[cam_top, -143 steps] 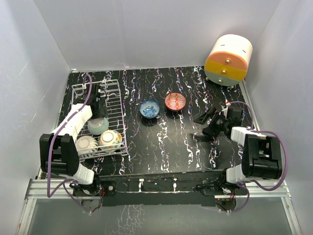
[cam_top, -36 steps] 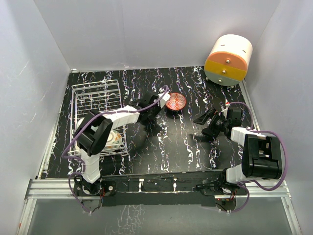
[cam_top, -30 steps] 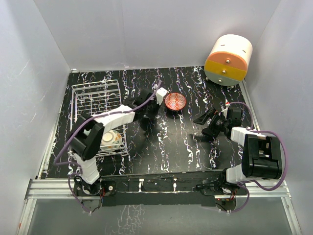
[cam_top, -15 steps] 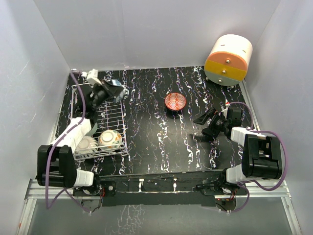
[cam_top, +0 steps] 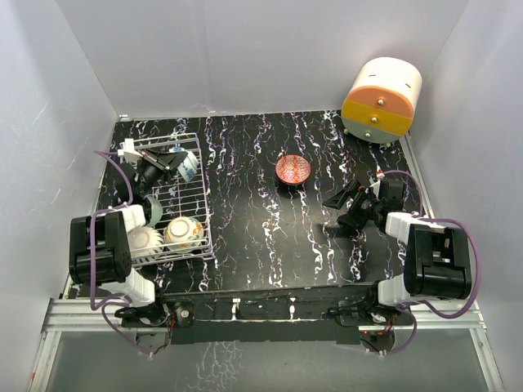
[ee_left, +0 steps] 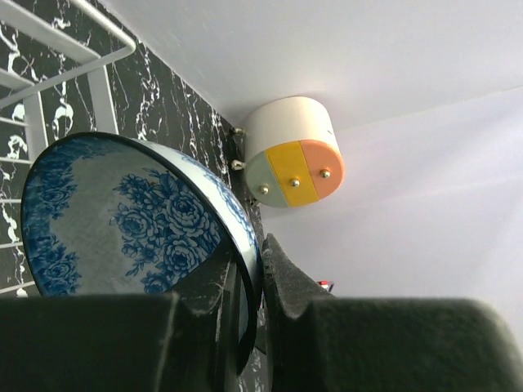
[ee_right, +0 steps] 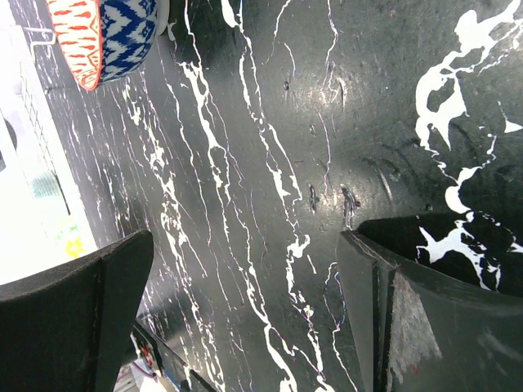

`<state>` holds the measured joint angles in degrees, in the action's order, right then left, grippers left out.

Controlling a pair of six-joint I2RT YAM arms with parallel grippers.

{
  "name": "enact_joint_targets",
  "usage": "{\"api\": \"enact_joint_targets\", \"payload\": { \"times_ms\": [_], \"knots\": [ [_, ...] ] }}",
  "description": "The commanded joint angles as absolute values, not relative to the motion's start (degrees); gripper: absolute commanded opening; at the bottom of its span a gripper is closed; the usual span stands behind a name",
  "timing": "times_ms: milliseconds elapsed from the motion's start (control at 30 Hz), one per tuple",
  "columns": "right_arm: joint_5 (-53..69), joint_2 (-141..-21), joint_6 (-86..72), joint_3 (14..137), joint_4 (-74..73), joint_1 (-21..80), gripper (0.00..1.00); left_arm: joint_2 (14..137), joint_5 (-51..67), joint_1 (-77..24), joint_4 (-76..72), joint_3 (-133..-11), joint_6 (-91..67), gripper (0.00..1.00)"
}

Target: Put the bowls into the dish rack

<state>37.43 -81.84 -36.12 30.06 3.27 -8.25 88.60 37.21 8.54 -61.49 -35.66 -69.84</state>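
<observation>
My left gripper needs to let go of the blue-patterned bowl in the dish rack's far end point(cam_top: 178, 167), past the yellow bowl.
My left gripper point(cam_top: 173, 159) is shut on the rim of the blue-patterned bowl point(cam_top: 187, 167) and holds it tilted on edge over the far end of the dish rack point(cam_top: 186, 196). In the left wrist view the bowl point(ee_left: 122, 220) fills the lower left, its rim pinched between my fingers point(ee_left: 282, 282), with a rack wire point(ee_left: 106, 98) behind it. Three bowls lie in the rack's near end: mint-green point(cam_top: 154, 211), cream point(cam_top: 145, 239) and yellow with leaves point(cam_top: 185, 232). The red-patterned bowl point(cam_top: 292, 169) point(ee_right: 102, 33) stands on the table. My right gripper point(cam_top: 338, 210) point(ee_right: 245, 302) rests open to its right, holding nothing.
A round orange-and-cream drawer unit point(cam_top: 382, 100) point(ee_left: 294, 155) stands in the back right corner. White walls close the table on three sides. The tabletop point(cam_top: 270, 229) is black marble-patterned.
The left arm has carried the blue-patterned bowl from the middle of the table leftwards to above the rack's far end. The right arm and red-patterned bowl have not moved.
</observation>
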Motion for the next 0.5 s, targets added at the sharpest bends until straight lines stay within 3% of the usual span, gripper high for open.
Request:
{"api": "enact_joint_targets", "payload": {
  "times_ms": [0, 233, 467],
  "knots": [
    [36.94, -80.42, -35.27, 31.00, 4.57, -8.06, 0.98, 89.01, 39.83, 9.02, -65.89, -39.46, -73.18, 0.00],
    [36.97, -81.32, -35.68, 30.61, 5.65, -8.05, 0.98, 90.27, 40.31, 8.97, -54.26, -43.15, -68.29, 0.00],
    [37.11, -81.56, -35.79, 30.50, 5.98, -8.06, 0.98, 95.12, 40.47, 9.09, -57.99, -40.92, -69.30, 0.00]
  ]
}}
